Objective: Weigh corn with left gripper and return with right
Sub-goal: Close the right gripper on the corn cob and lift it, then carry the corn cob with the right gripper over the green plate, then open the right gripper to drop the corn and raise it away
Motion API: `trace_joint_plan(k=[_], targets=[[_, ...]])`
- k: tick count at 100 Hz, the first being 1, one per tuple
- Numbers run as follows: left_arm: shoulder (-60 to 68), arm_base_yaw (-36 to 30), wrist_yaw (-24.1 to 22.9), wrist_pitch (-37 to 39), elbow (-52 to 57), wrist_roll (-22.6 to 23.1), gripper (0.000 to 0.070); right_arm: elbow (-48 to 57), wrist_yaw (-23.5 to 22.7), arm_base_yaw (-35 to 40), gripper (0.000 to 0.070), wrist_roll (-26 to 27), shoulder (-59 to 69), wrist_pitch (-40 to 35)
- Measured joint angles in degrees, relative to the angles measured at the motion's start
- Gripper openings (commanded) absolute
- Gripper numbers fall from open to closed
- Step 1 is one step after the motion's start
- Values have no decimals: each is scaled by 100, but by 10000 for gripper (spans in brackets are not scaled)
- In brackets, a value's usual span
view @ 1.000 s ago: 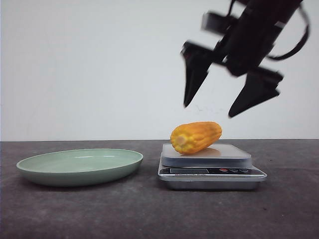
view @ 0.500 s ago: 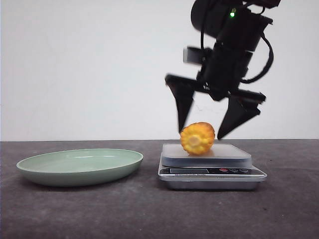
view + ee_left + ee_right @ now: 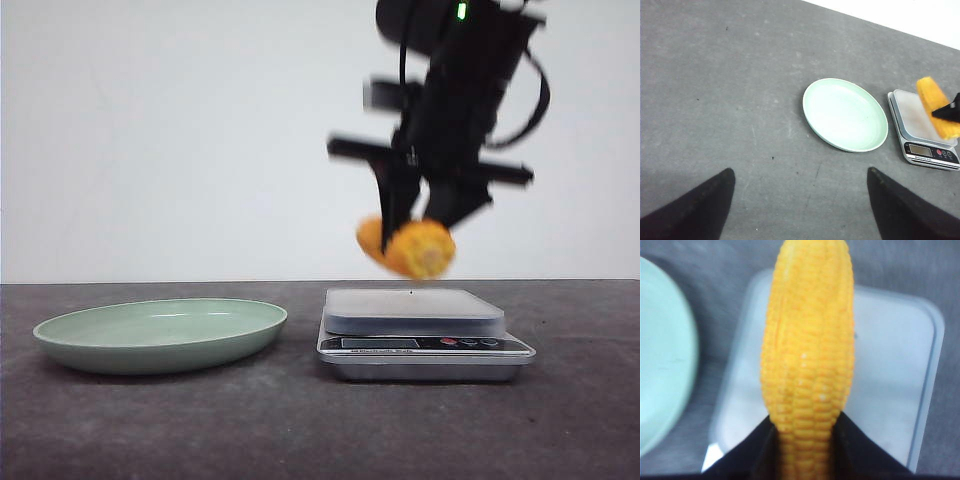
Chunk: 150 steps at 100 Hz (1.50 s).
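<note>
My right gripper will let go of the corn in the middle of the green dish (image 3: 163,317) next to the scale.
The yellow-orange corn (image 3: 410,247) hangs above the kitchen scale (image 3: 423,330), clear of its platform. My right gripper (image 3: 418,222) is shut on the corn and holds it from above. In the right wrist view the corn (image 3: 809,360) fills the middle between the black fingers (image 3: 862,447), over the scale platform (image 3: 890,365). The left wrist view shows the corn (image 3: 937,106) over the scale (image 3: 925,131) and the green dish (image 3: 845,114) beside it. My left gripper (image 3: 800,182) is open and empty, high over bare table. It is out of the front view.
The green dish (image 3: 160,333) sits on the dark table left of the scale, empty. Its edge shows in the right wrist view (image 3: 662,355). A white wall stands behind the table.
My right gripper came down over the corn on the scale, shut on it and lifted it off the platform. The corn turned end-on before the lift.
</note>
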Motion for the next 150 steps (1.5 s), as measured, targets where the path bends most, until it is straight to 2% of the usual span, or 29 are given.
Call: trace_joint_plan(k=[27,55,70,88,116,120,123,126,133,137,139,150], targets=[[0,0,0,11,0,0,505,1158,-11,778,0,-251,-468,-212],[0,0,0,28,0,0,505,2612,39,1353,0,-205,632,-398],[0,0,0,31,0,0,505,3139,-136,1373,0,9,1552,-577],[0,0,0,31,0,0,505,3174,-168,1397,0,404,2376,-660],[0,0,0,28,0,0,505,3174,-195,1456,3,1034,2706,-684],[0,0,0,28,0,0,505,3174,-190,1478,42,1080,2712,-597],[0,0,0,28,0,0,505,3174,-197,1493,112,1097,2717,-531],[0,0,0,28,0,0,505,3174,-199,1506,218,1115,2719,-490],[0,0,-2,26,0,0,505,3174,-197,1523,519,1121,2726,-476],[0,0,0,24,0,0,505,3174,-197,1539,631,1128,2730,-476],[0,0,0,24,0,0,505,3174,-197,1545,651,1132,2732,-476],[0,0,0,24,0,0,505,3174,-151,1545,651,1137,2736,-468]])
